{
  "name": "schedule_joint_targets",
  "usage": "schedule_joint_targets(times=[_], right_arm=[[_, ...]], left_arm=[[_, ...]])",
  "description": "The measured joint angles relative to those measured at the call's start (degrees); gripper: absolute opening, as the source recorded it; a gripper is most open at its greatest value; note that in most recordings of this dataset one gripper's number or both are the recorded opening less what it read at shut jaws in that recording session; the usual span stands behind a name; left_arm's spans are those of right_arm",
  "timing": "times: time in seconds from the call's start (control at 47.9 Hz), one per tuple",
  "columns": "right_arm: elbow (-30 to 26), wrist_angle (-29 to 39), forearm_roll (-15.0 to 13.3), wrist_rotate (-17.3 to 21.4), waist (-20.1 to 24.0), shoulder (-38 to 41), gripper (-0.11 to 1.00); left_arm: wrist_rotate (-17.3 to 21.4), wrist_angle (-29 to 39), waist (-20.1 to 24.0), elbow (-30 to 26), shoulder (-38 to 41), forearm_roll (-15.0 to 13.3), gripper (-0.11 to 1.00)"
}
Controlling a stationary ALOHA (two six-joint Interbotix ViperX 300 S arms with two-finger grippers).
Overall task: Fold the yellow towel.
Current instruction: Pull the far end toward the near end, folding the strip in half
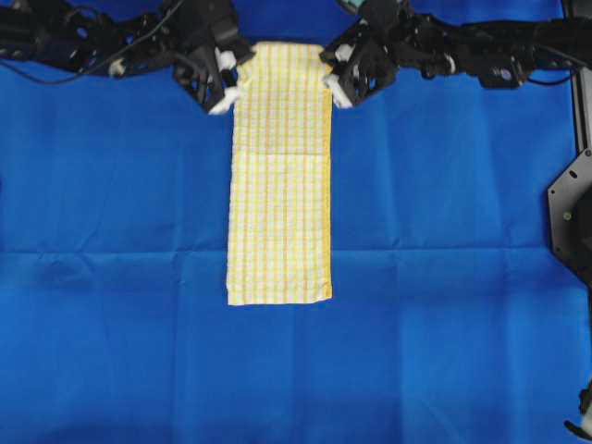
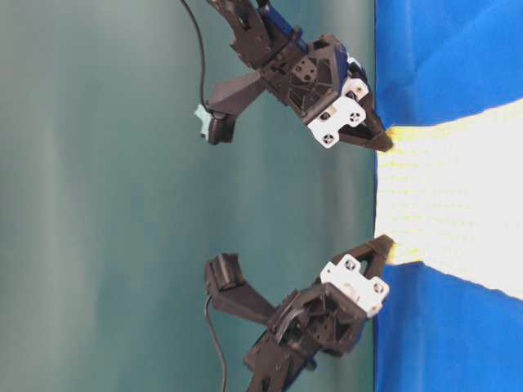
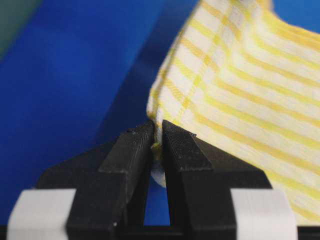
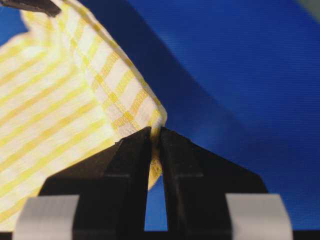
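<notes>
Next, my left gripper releases the yellow towel's far corner over the towel's near corner on the same side (image 1: 233, 298).
The yellow towel (image 1: 280, 176) lies as a long narrow strip down the middle of the blue table, its near end flat and its far end lifted between the two arms. My left gripper (image 1: 231, 92) is shut on the towel's far left corner (image 3: 159, 112); the cloth is pinched between the black fingertips (image 3: 137, 145). My right gripper (image 1: 331, 85) is shut on the far right corner (image 4: 150, 112) in the same way. In the table-level view both grippers (image 2: 384, 143) (image 2: 382, 243) hold the raised edge of the towel (image 2: 441, 196) just above the table.
The blue table covering (image 1: 111, 277) spreads on all sides of the towel. A black mount (image 1: 569, 213) stands at the right edge. Both arms (image 1: 83, 37) (image 1: 481, 51) stretch along the far edge.
</notes>
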Motion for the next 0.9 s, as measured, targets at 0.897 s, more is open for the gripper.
schedule_joint_targets(times=[0.897], right_arm=[[13.3, -12.0, 12.8, 0.3, 33.5, -8.8, 0.06]], left_arm=[[-13.6, 1.5, -33.4, 8.8, -7.3, -0.4, 0.05]])
